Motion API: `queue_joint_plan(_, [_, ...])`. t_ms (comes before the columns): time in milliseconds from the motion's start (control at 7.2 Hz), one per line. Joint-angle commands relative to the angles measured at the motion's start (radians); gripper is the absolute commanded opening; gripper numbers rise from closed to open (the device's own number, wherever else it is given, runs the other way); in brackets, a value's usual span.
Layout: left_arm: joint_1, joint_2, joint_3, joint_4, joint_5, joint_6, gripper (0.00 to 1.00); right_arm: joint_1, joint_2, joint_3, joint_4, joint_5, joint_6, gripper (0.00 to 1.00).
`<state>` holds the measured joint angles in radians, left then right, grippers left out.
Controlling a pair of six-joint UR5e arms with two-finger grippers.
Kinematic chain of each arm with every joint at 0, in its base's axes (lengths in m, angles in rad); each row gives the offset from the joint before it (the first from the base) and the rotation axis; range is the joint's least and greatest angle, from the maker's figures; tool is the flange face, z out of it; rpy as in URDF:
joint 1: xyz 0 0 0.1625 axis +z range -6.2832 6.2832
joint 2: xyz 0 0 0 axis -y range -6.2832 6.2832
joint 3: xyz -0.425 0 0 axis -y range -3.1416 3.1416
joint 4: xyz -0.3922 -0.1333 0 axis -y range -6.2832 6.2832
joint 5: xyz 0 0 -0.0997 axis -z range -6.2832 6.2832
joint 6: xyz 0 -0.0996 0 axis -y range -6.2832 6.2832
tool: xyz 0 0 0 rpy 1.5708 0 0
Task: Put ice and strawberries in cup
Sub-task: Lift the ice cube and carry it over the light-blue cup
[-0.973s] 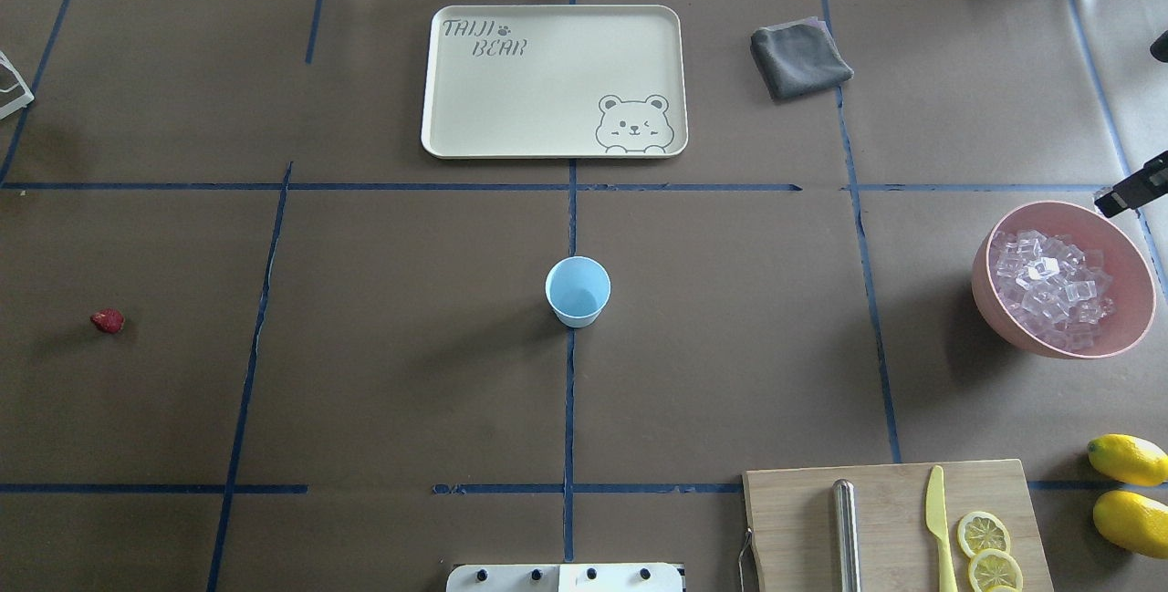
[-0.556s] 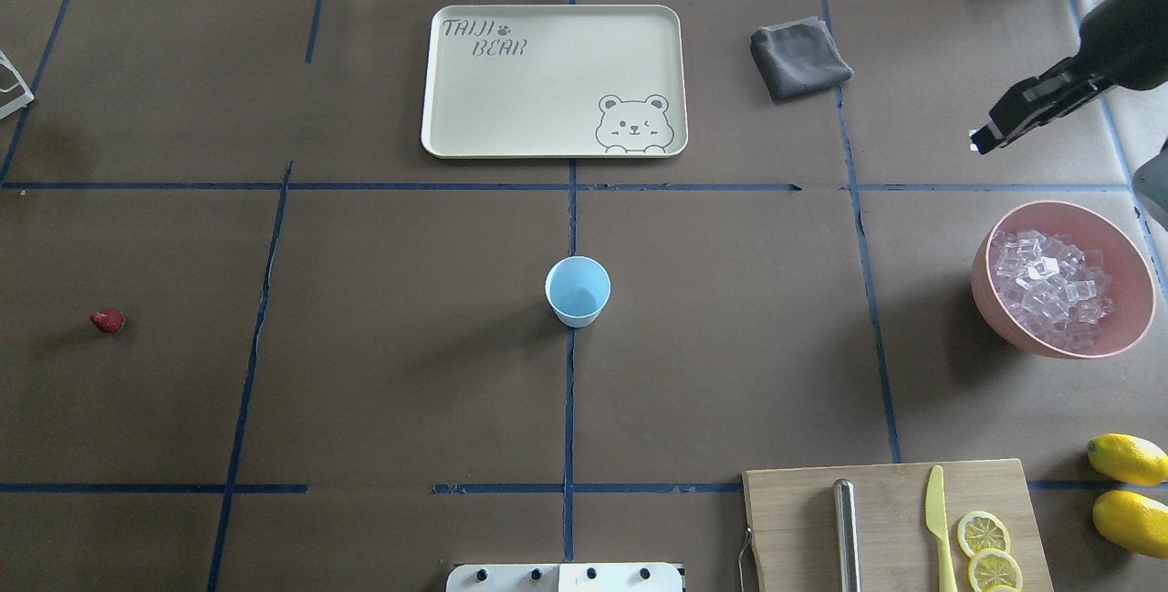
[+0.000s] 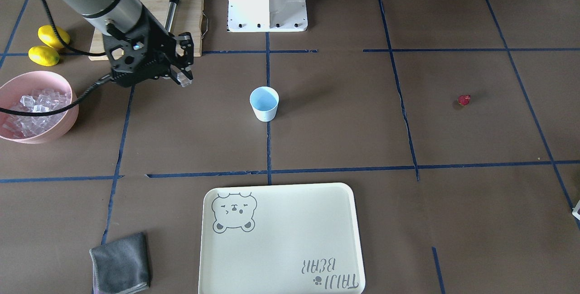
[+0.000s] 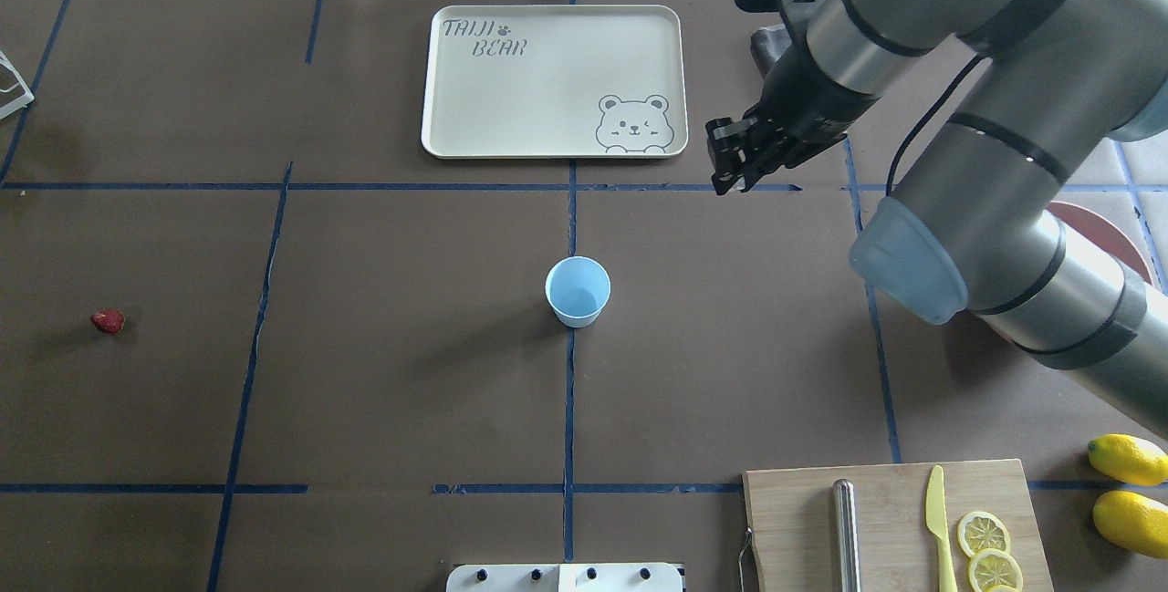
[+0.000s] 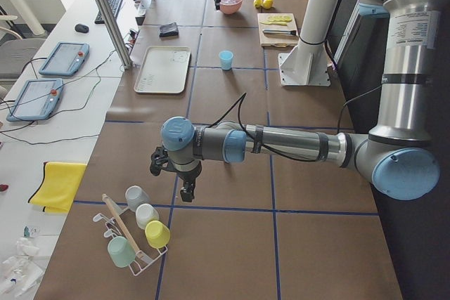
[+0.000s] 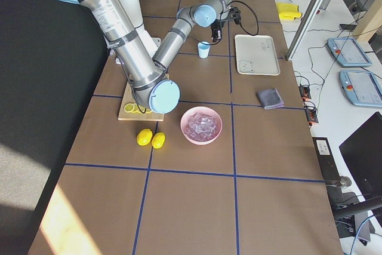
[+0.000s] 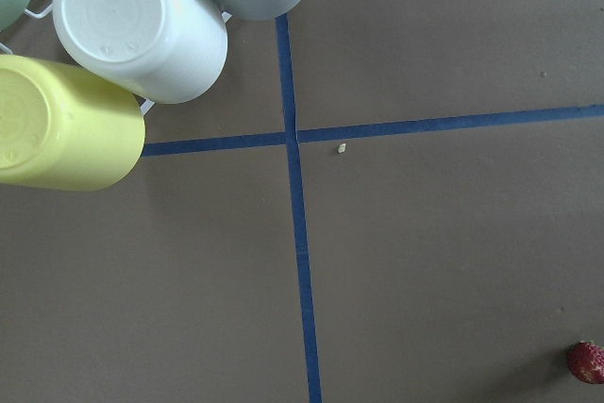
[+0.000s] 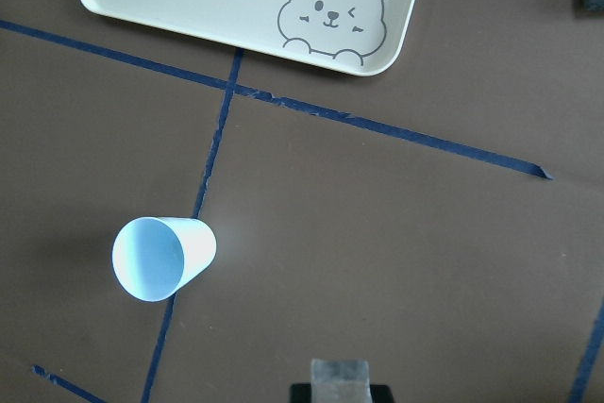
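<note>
Next, my right gripper lets go of the clear ice cube inside the empty pale blue cup (image 3: 264, 100) (image 8: 159, 259), onto the cup's bare bottom.
The pale blue cup (image 4: 578, 291) stands upright and empty at the table's middle; it also shows in the front view (image 3: 264, 103) and the right wrist view (image 8: 162, 257). My right gripper (image 3: 183, 76) is shut on one clear ice cube (image 8: 338, 372) and hovers above the table, between the bowl and the cup; it also shows in the overhead view (image 4: 728, 178). More ice (image 3: 31, 108) fills the pink bowl (image 3: 65, 127). The dark red strawberry (image 4: 108, 321) lies alone far on the left side. My left gripper (image 5: 188, 191) hangs near the mug rack; I cannot tell whether it is open or shut.
A cream bear tray (image 4: 547, 81) lies beyond the cup. A grey cloth (image 3: 120, 262) lies next to it. A cutting board (image 4: 894, 519) with a knife and lemon slices, and two lemons (image 4: 1127, 460), sit at the near right. A mug rack (image 5: 133, 233) stands at the left end.
My right arm has swung from the pink bowl at the right edge inward toward the middle, carrying an ice cube. The cup and strawberry have not moved.
</note>
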<state>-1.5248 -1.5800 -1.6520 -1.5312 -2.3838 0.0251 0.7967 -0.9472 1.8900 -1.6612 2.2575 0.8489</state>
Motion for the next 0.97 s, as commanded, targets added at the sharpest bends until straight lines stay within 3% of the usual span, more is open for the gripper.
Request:
queue_joint_plan(0, [0.000, 0.000, 0.001, 0.000, 0.000, -0.001, 1.00, -0.170, 0.108, -0.139, 0.144, -0.166, 0.218, 0.00])
queue_joint_plan(278, [0.000, 0.000, 0.001, 0.000, 0.000, -0.001, 1.00, -0.241, 0.180, -0.238, 0.147, -0.231, 0.265, 0.00])
queue_joint_plan(834, [0.000, -0.003, 0.001, 0.000, 0.000, -0.001, 1.00, -0.257, 0.130, -0.246, 0.141, -0.240, 0.263, 0.00])
